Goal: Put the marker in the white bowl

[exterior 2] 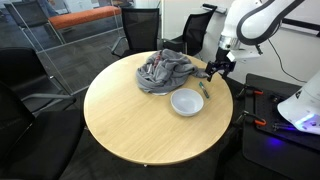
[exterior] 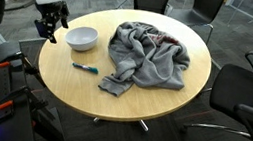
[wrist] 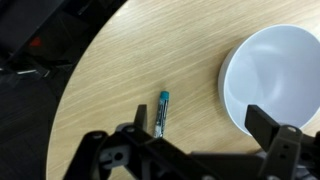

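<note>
I need to move my gripper next to the marker's dark body (exterior: 79, 65) (wrist: 160, 127), close to the end away from its teal cap, and close it there.
The marker (wrist: 161, 111), slim with a teal cap, lies flat on the round wooden table (exterior: 84, 84); it also shows in an exterior view (exterior: 85, 68) and, small, in the other (exterior 2: 203, 90). The white bowl (exterior: 81, 38) stands upright and empty near the table's edge and appears in both exterior views (exterior 2: 187, 102) and at the right of the wrist view (wrist: 275, 80). My gripper (exterior: 51, 21) hangs open and empty above the table edge beside the bowl; in the wrist view (wrist: 200, 135) its fingers straddle the gap between marker and bowl.
A crumpled grey cloth (exterior: 147, 55) lies on the table's middle, also in the other exterior view (exterior 2: 162, 70). Black office chairs (exterior: 247, 109) surround the table. A glass partition (exterior 2: 60, 40) stands behind it.
</note>
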You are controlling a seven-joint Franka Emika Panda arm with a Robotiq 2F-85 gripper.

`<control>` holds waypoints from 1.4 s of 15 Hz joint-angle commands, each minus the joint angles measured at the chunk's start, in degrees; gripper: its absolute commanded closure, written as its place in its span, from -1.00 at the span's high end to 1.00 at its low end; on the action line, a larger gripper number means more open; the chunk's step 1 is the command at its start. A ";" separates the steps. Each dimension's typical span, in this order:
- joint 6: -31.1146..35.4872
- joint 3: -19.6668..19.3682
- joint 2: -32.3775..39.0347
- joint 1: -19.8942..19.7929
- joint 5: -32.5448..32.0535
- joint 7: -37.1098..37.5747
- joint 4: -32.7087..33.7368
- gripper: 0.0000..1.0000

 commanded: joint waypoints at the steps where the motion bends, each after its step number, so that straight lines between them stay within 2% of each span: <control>1: 4.65 0.36 4.40 1.02 2.92 0.55 1.68 1.00; 15: 15.83 -0.30 17.36 0.91 3.30 3.78 7.33 1.00; 21: 16.91 -1.33 22.44 0.93 3.15 6.03 10.42 1.00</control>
